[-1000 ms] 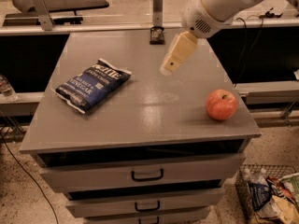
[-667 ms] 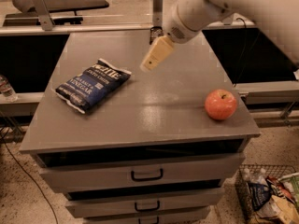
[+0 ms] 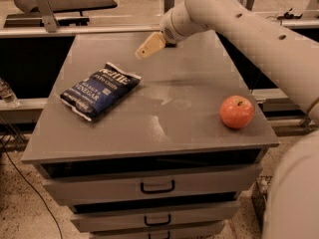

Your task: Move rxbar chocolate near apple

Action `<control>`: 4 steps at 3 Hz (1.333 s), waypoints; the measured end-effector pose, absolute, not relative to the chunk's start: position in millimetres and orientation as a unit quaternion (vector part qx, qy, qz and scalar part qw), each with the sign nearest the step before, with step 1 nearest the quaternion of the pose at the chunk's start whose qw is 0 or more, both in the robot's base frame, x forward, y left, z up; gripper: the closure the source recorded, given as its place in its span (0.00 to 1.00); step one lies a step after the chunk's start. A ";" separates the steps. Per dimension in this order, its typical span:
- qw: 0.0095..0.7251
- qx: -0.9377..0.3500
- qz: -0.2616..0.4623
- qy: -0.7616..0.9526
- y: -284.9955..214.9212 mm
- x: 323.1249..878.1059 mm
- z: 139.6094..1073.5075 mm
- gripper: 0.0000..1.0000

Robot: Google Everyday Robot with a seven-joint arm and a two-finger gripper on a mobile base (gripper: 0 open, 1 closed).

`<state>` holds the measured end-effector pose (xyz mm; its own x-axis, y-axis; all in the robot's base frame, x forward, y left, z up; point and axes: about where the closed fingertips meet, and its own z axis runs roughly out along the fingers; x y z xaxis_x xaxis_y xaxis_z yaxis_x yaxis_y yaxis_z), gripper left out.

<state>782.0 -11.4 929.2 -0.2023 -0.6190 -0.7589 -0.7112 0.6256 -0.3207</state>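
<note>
Next, my gripper moves down next to the dark rxbar chocolate (image 3: 170,44) by the back edge of the grey cabinet top and then closes there.
The apple (image 3: 237,111) is round and orange-red and sits on the grey cabinet top (image 3: 164,123) near its right front corner. My gripper (image 3: 149,46) hangs over the back middle of the top, at the end of the white arm (image 3: 234,14) that reaches in from the right. It is far from the apple, to its back left. The rxbar chocolate shows only as a dark bit beneath the gripper's wrist; the arm covers the rest of it at the back edge of the top.
A blue chip bag (image 3: 99,90) lies on the left half of the top. Below the top are drawers with dark handles (image 3: 157,187). A low shelf and rails run behind the cabinet. The robot's white body (image 3: 294,198) fills the lower right.
The gripper has moved left and toward the back of the cabinet top. The apple and the chip bag have not moved.
</note>
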 end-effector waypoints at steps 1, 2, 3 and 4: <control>0.496 -0.371 0.059 0.783 -23.1 835.3 922.6 0.00; 0.517 -0.316 0.082 0.791 -34.7 873.9 911.9 0.00; 0.524 -0.273 0.097 0.801 -35.2 901.6 900.5 0.00; 0.517 -0.241 0.105 0.815 -39.4 917.5 891.6 0.00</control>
<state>917.5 -39.4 891.6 -0.3496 -0.2839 -0.8929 -0.5004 0.8623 -0.0782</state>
